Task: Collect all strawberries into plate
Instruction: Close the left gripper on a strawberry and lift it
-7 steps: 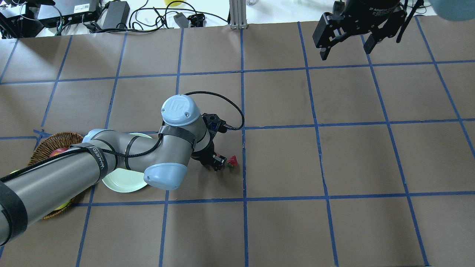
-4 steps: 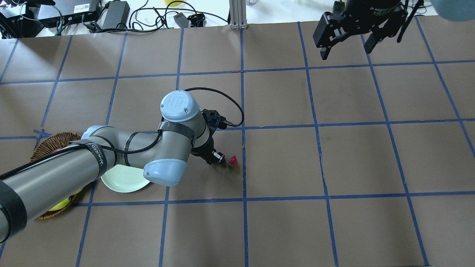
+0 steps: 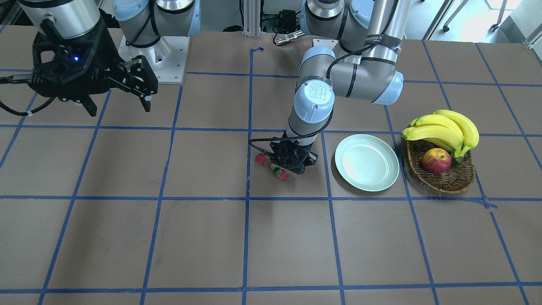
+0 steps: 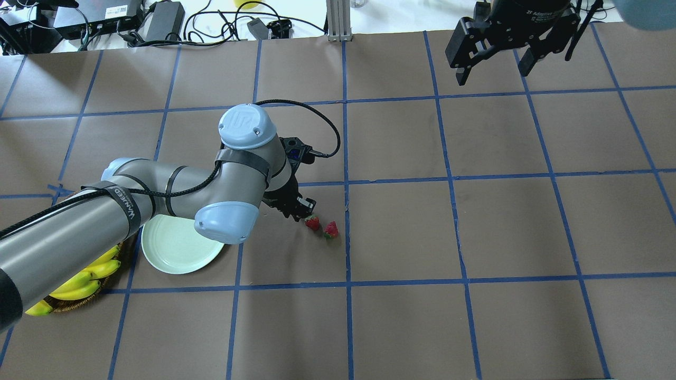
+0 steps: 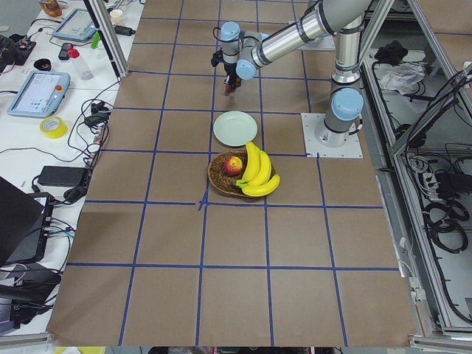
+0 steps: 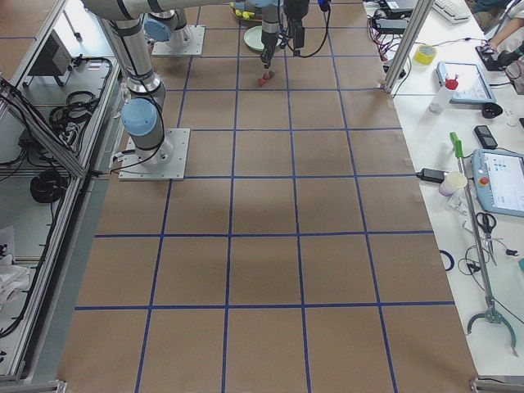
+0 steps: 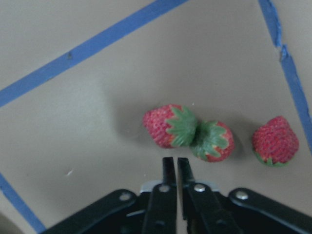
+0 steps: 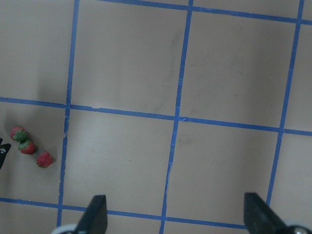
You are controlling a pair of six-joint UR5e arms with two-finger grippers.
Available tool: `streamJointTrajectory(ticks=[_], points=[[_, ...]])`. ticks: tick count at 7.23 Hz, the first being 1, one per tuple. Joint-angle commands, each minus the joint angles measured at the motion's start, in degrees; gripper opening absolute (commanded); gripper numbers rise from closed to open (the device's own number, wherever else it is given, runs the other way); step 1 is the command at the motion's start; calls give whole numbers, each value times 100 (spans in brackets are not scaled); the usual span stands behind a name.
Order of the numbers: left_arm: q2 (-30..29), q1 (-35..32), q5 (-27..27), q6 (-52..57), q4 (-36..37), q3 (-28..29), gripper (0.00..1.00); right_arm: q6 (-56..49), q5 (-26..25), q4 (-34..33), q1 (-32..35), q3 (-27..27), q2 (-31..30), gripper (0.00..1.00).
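The touching strawberries lie crosswise before the robot's shut left gripper, so it should open, turn along the pair and take the outer strawberry (image 3: 282, 175) first.
Three strawberries lie close together on the brown table; the left wrist view shows them as two touching berries (image 7: 165, 126) (image 7: 214, 141) and one apart (image 7: 275, 146). Two show from overhead (image 4: 312, 222) (image 4: 331, 229). My left gripper (image 7: 174, 166) is shut and empty, its tips just short of the touching pair; from overhead it (image 4: 302, 207) is right beside them. The mint-green plate (image 3: 367, 167) is empty, next to the left arm, and shows from overhead (image 4: 179, 250). My right gripper (image 4: 491, 74) is open and empty, high over the far right.
A wicker basket (image 3: 444, 183) with an apple (image 3: 436, 161) and bananas (image 3: 444, 127) stands just beyond the plate. Blue tape lines grid the table. Cables and power bricks (image 4: 163, 21) lie past the far edge.
My left arm has swung back and away from the strawberries, uncovering a second berry, more of the plate and the bananas. The right arm has not moved.
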Motion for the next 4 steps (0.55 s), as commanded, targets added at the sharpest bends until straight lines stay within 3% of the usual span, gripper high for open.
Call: streamJointTrajectory(ticks=[1, 4], points=[[-77, 114, -80, -1407, -115, 198, 100, 0, -1, 0, 0, 0, 0, 100], [-341, 114, -534, -3881, -44, 320, 100, 0, 7, 0, 0, 9, 0, 100]])
